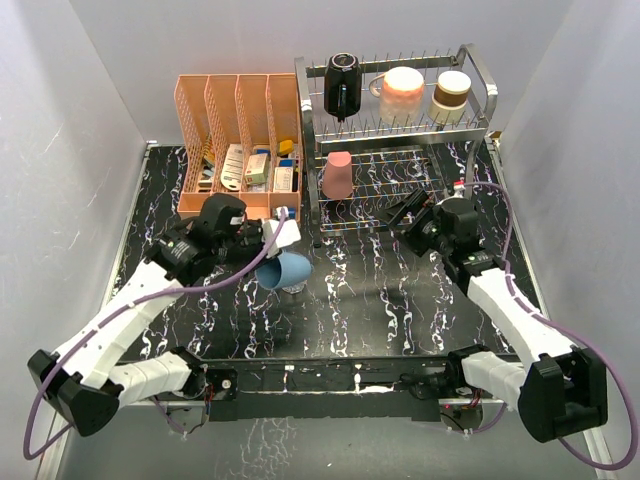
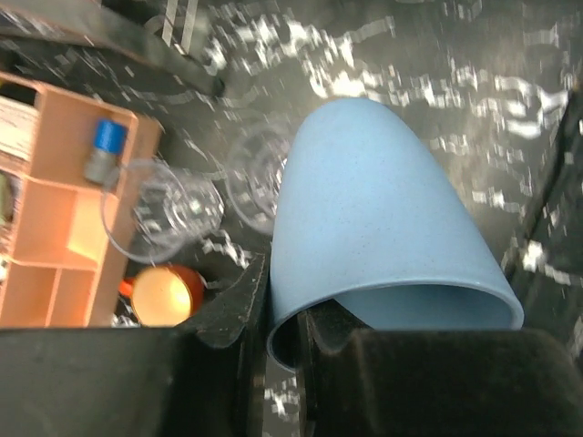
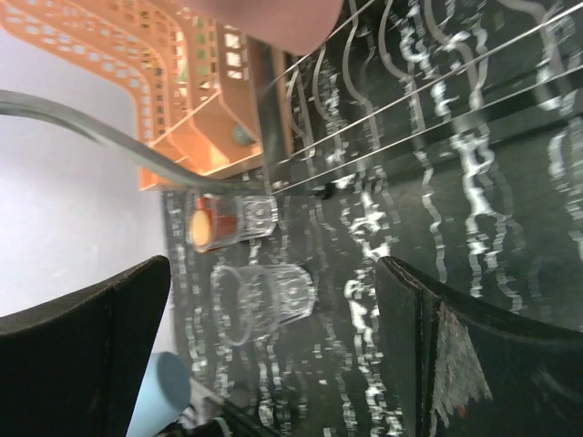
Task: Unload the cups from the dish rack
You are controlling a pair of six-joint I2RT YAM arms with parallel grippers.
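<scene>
The robot's left gripper needs to set the blue tumbler upright on the dark table (image 1: 250, 301) next to the nearer clear glass and release it.
My left gripper (image 1: 268, 252) is shut on the rim of the blue tumbler (image 1: 284, 270), held tilted well above the table; the left wrist view shows the tumbler (image 2: 373, 209) pinched between the fingers (image 2: 232, 300). Two clear glasses (image 2: 173, 209) (image 2: 258, 182) and the small orange-red cup (image 2: 162, 296) stand on the table beside it. The silver dish rack (image 1: 478, 75) holds the black mug (image 1: 342, 85), peach mug (image 1: 403, 92) and brown and cream cup (image 1: 452, 95) on top, and the pink tumbler (image 1: 338, 175) below. My right gripper (image 1: 412, 213) is open and empty before the lower tier.
The peach-orange organizer (image 1: 215, 110) with small boxes and bottles stands left of the rack, close behind my left gripper. In the right wrist view the rack's wires (image 3: 437, 82) run close ahead, with the glasses (image 3: 264, 300) beyond. White walls enclose the table.
</scene>
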